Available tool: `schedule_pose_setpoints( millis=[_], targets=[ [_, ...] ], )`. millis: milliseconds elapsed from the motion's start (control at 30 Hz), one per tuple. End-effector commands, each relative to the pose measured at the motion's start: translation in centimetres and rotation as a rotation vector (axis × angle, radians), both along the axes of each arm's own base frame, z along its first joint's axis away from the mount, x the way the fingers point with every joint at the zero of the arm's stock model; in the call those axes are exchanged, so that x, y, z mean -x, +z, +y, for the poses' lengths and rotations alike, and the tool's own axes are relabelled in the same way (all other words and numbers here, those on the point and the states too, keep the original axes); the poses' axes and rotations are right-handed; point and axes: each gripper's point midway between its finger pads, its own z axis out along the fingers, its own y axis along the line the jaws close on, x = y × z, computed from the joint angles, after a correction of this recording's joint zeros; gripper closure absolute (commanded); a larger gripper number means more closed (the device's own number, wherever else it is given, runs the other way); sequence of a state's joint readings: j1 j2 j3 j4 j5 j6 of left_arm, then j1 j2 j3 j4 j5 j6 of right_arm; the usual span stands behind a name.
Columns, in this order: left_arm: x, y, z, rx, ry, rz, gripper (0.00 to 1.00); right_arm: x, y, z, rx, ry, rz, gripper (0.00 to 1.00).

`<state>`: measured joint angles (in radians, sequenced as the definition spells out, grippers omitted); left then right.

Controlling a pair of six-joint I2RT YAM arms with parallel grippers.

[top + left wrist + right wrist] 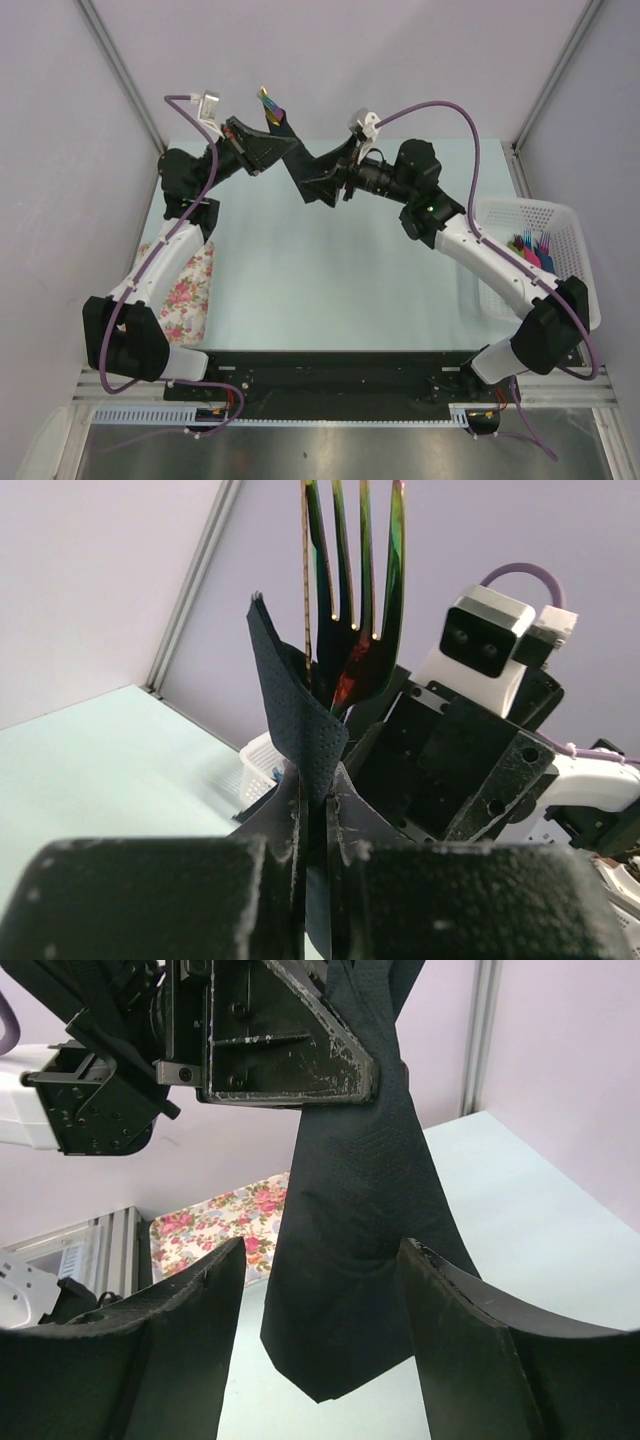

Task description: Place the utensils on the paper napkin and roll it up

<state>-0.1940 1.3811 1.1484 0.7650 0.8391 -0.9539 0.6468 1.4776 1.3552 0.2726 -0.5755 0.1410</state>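
Note:
My right gripper needs to pinch the napkin's loose end, which hangs wide below my left gripper, before my left gripper takes the napkin lower down (362,1165).
The black paper napkin (303,170) is wrapped around the utensils (270,102) and held in the air over the far part of the table. My left gripper (266,143) is shut on the napkin (300,720). Rainbow-coloured fork tines (355,580) stick up out of the wrap above its jaws (322,780). My right gripper (332,180) is open. The loose tail of the napkin (350,1220) hangs down between its spread fingers (320,1255). The right-hand finger (470,1330) is at the napkin's edge.
A floral pink-and-cream cloth (185,290) lies at the table's left edge and also shows in the right wrist view (215,1225). A white basket (560,215) at the right holds green, pink and blue bundles (530,250). Purple walls enclose the table.

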Motion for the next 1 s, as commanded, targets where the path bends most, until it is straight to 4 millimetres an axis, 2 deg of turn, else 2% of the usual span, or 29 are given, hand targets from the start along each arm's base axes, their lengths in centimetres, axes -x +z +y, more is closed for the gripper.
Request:
schedule_pose_setpoints(
  millis=[0, 467, 700, 967],
  targets=[
    [2.3, 3.3, 0.0, 0.031, -0.053, -0.115, 1.00, 0.4, 1.4, 0.5, -0.038, 0.039, -0.042, 0.32],
    [4.4, 3.4, -0.9, 0.026, -0.142, -0.147, 1.00, 1.5, 1.3, 1.7, -0.039, 0.155, -0.009, 0.35],
    [4.3, 3.4, -1.0, 0.031, -0.139, -0.145, 1.00, 2.9, 1.2, 1.9, -0.040, 0.242, 0.009, 0.59],
    [3.3, 3.5, -1.0, 0.042, -0.111, -0.136, 1.00, 4.3, 1.2, 2.3, -0.048, 0.328, 0.047, 0.66]
  ],
)
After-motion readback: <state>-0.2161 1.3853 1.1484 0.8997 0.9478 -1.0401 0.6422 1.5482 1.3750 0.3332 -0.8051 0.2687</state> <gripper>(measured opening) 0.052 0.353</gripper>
